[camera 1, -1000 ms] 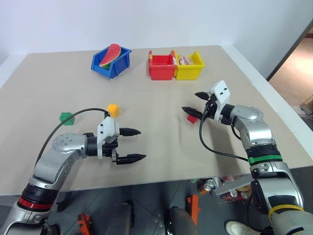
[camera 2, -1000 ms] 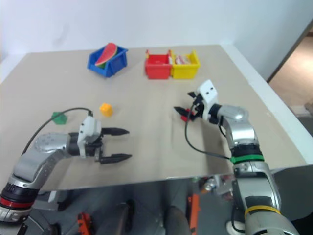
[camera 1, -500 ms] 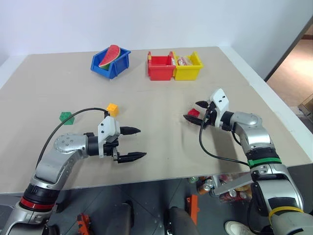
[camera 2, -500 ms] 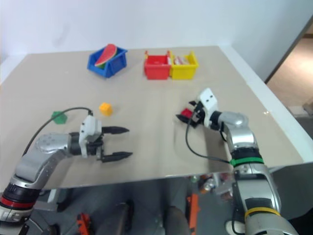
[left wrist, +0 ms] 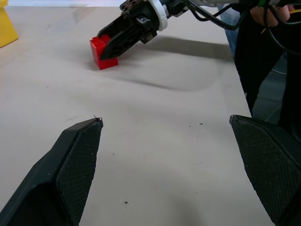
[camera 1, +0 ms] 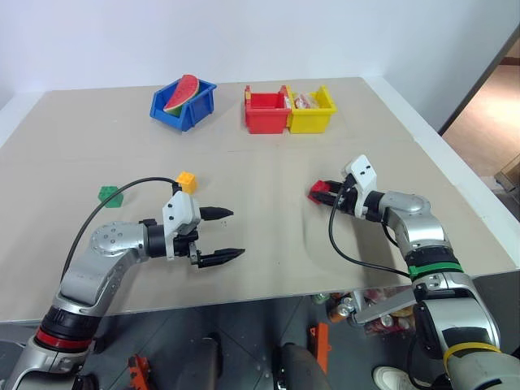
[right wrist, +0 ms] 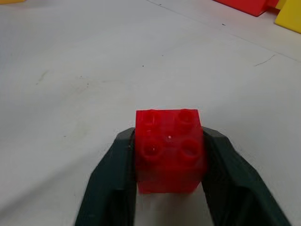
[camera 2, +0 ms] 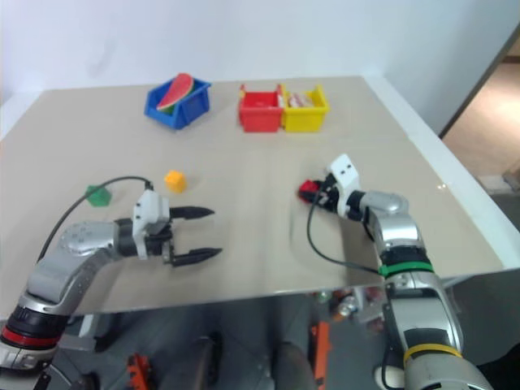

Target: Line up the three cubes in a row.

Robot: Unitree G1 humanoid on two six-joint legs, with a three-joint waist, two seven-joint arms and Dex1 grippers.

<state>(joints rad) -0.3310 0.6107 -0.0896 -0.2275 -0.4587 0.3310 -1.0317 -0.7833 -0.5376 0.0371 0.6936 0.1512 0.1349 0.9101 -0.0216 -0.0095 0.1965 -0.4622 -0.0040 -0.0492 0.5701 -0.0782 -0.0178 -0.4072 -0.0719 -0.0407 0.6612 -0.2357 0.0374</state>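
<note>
Next, my right gripper sets the red cube, which still rests on the table, on the bare table straight (camera 1: 261, 216) in front of the red bin.
The red cube (right wrist: 169, 150) rests on the table right of centre, and my right gripper (camera 1: 325, 192) is shut on it, one finger against each side. The orange-yellow cube (camera 1: 187, 181) and the green cube (camera 1: 110, 195) lie apart on the left half of the table. My left gripper (camera 1: 221, 236) hovers open just right of and nearer than the orange-yellow cube, holding nothing. The left wrist view shows the red cube (left wrist: 101, 51) with the right fingers around it.
Along the far side stand a blue bin (camera 1: 184, 104) holding a watermelon slice (camera 1: 184, 91), a red bin (camera 1: 267, 111) and a yellow bin (camera 1: 313, 110). The table's right edge (camera 1: 455, 175) drops to the floor.
My right gripper sank to the table and shut on the red cube. The left arm stayed in place, still open.
</note>
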